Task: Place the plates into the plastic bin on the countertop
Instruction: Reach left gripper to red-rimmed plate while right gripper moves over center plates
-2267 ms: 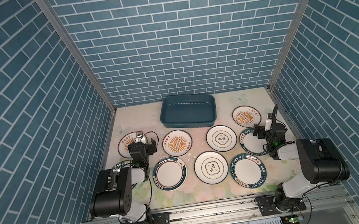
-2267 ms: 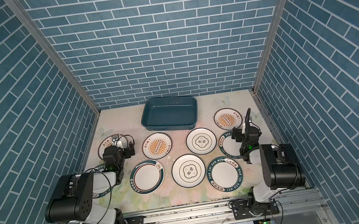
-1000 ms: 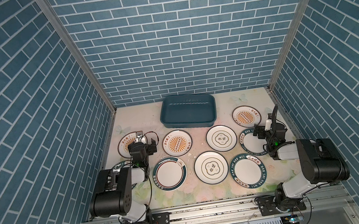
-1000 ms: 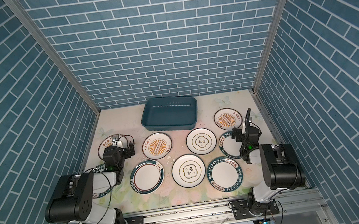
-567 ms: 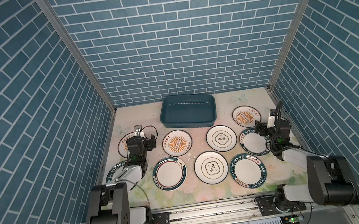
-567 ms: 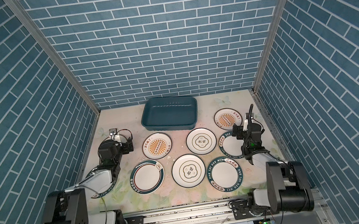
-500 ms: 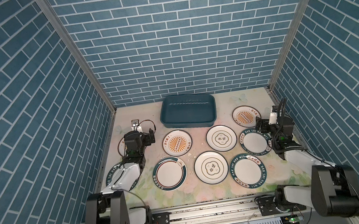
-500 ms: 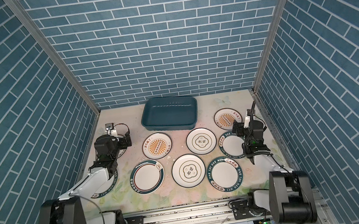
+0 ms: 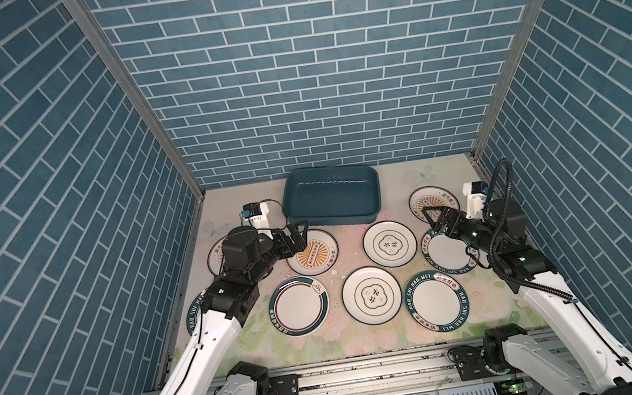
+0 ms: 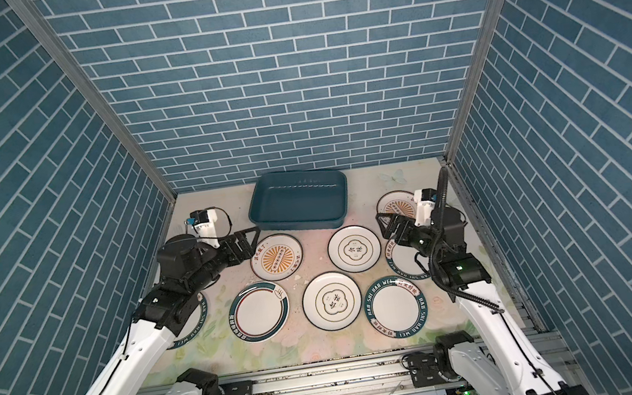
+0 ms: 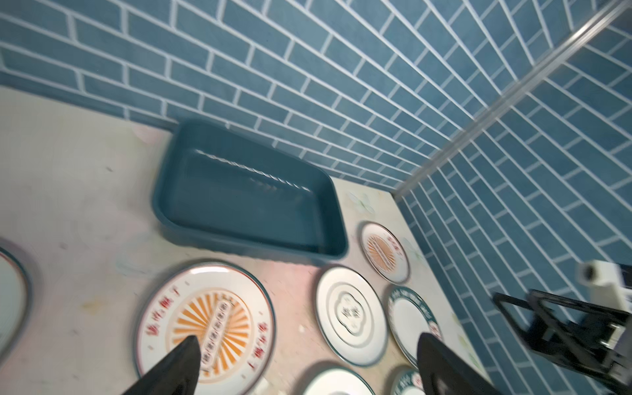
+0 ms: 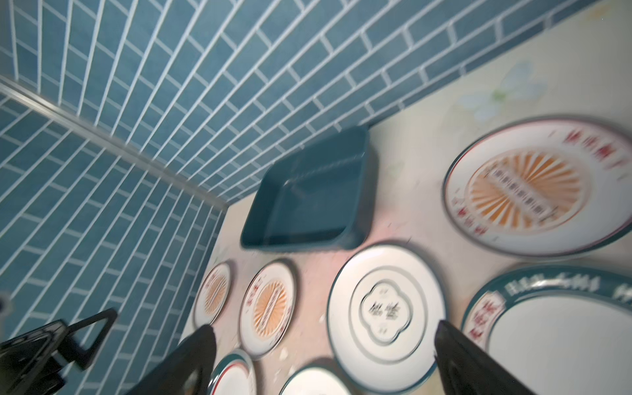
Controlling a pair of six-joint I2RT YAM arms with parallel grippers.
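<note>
The red-ringed green-rimmed plate has a side that faces away from the neighbouring quatrefoil plate. Next, I close my left gripper there, on the edge (image 9: 271,314) of that red-ringed plate.
Several round white plates lie flat on the flowered countertop (image 9: 367,338): a sunburst plate (image 9: 312,252), two quatrefoil plates (image 9: 390,243) (image 9: 370,293) and green-rimmed plates (image 9: 299,306) (image 9: 437,301). The dark teal plastic bin (image 9: 331,200) (image 10: 298,203) stands empty at the back centre. My left gripper (image 9: 299,236) (image 11: 307,338) hangs open over the sunburst plate's left edge, holding nothing. Above a lettered plate (image 9: 449,249) on the right, my right gripper (image 9: 435,219) (image 12: 325,325) is open and empty too. Both arms cover parts of the outermost plates.
Blue brick walls close in the back and both sides. Another sunburst plate (image 9: 430,201) lies at the far right, close to the wall. A metal rail (image 9: 372,371) runs along the front edge. Small worn white patches show in the countertop between the middle plates.
Both arms have unfolded from their low rest pose and reached up and forward; the two grippers now point inward over the plates. The plates and the bin have not moved.
</note>
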